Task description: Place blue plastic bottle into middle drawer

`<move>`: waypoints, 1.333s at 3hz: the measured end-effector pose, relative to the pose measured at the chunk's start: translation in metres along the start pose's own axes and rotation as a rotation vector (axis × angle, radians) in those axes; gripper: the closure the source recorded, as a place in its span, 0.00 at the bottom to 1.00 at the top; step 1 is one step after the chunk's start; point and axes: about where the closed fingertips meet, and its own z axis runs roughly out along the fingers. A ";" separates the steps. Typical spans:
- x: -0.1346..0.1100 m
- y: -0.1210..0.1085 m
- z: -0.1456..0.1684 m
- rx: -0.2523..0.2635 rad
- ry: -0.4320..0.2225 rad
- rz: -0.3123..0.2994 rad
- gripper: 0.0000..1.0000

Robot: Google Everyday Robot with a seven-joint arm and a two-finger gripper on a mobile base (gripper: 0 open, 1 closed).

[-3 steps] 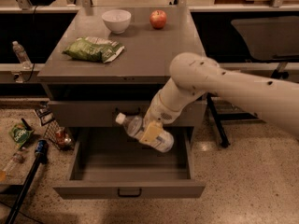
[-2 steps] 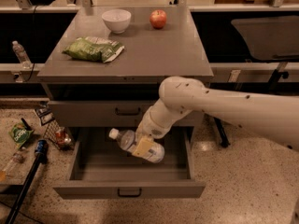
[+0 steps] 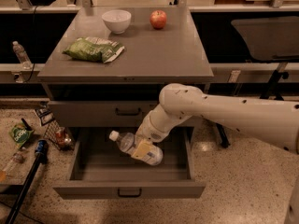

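Next, I let go of the plastic bottle on the bottom of the open drawer, close behind its front handle [image 3: 116,162].
The grey cabinet's bottom drawer [image 3: 128,188] is pulled out and open. My white arm reaches down from the right into it. My gripper [image 3: 141,148] is shut on the plastic bottle [image 3: 135,148], a clear bottle with a white cap and a pale label. The bottle is held almost level, cap to the left, over the drawer's front half. I cannot tell whether it touches the drawer floor. The drawer above [image 3: 93,112] is shut.
On the cabinet top [image 3: 154,55] are a green bag [image 3: 93,49], a white bowl [image 3: 116,20] and a red apple [image 3: 158,19]. A small clear bottle [image 3: 20,53] stands on a ledge at left. Litter and a blue-handled pole [image 3: 28,178] lie on the floor at left. A chair base [image 3: 268,85] stands at right.
My arm has lowered and moved left, carrying the bottle from above the drawer's right side down into the drawer.
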 end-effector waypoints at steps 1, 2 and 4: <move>0.014 0.004 0.043 -0.024 -0.034 0.033 1.00; 0.016 -0.003 0.076 -0.009 -0.038 -0.012 1.00; -0.001 -0.021 0.128 0.010 -0.055 -0.095 1.00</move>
